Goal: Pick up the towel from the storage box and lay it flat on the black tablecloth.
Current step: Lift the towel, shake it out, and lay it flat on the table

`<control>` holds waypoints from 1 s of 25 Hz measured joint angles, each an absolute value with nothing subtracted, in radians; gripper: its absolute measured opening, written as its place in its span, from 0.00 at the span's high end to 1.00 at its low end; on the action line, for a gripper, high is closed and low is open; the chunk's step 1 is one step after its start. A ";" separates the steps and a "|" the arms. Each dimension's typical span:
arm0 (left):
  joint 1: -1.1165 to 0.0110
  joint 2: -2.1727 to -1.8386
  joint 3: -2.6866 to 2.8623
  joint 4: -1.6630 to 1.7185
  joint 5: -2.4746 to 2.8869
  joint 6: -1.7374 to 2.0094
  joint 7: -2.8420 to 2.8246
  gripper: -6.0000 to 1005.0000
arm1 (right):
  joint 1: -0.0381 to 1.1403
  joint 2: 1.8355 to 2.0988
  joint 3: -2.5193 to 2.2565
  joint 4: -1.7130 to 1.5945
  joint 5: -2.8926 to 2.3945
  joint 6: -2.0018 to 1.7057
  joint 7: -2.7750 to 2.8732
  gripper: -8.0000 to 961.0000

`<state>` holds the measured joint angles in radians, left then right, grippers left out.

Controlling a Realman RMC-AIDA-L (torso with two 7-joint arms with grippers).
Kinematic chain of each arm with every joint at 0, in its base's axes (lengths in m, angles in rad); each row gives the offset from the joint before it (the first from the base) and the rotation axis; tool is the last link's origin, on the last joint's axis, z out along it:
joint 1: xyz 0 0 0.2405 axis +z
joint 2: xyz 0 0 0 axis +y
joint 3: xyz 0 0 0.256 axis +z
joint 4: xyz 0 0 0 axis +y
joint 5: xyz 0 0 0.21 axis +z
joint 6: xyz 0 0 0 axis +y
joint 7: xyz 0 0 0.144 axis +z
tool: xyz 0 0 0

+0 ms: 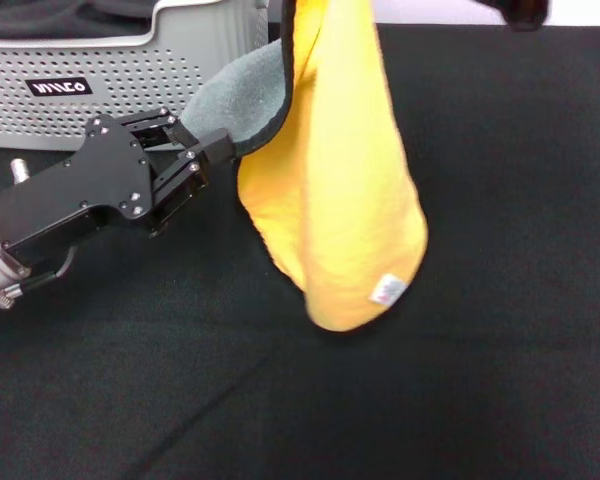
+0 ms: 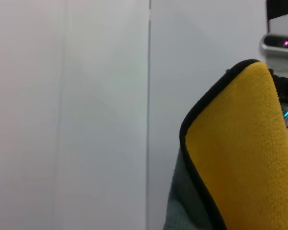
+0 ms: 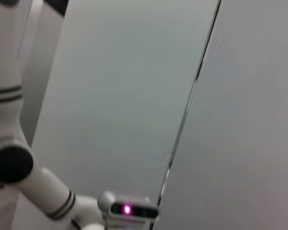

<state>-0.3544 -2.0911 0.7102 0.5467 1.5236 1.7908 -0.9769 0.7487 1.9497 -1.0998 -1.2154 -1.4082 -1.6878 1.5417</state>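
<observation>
The towel hangs folded with its grey corner in my left gripper, so next my right gripper lowers the towel so that my left gripper can take the yellow edge (image 1: 254, 205).
The towel (image 1: 330, 200) hangs in the air over the black tablecloth (image 1: 500, 350), yellow side towards me, its top edge above the head view. My left gripper (image 1: 220, 148) is shut on a grey fleece corner of it, just right of the storage box (image 1: 110, 90). In the left wrist view the towel's (image 2: 240, 143) upper corner sits against the dark parts of my right gripper (image 2: 284, 88), which holds it up. The white tag (image 1: 387, 290) is near the lower end.
The storage box stands at the back left with dark fabric (image 1: 60, 15) inside it. A dark part of the right arm (image 1: 525, 10) shows at the top right. The wrist views show pale wall panels (image 3: 134, 96).
</observation>
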 joint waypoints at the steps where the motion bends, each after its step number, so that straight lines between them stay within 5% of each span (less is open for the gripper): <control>1: -0.354 -2.092 0.710 0.535 1.518 1.778 -0.960 0.72 | 0.758 1.950 -1.100 -1.214 -1.431 -1.685 1.544 0.98; 18: -0.304 -2.090 0.718 0.472 1.505 1.724 -0.841 0.70 | 0.729 2.010 -1.107 -1.150 -1.739 -1.672 1.522 0.98; 25: -0.292 -2.090 0.718 0.451 1.517 1.699 -0.784 0.69 | 0.698 2.014 -1.146 -1.143 -1.750 -1.666 1.523 0.98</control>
<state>-0.2924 -2.0903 0.7179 0.4509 1.5171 1.6992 -0.7835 0.6985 2.0137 -1.1465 -1.1429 -1.7501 -1.6658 1.5226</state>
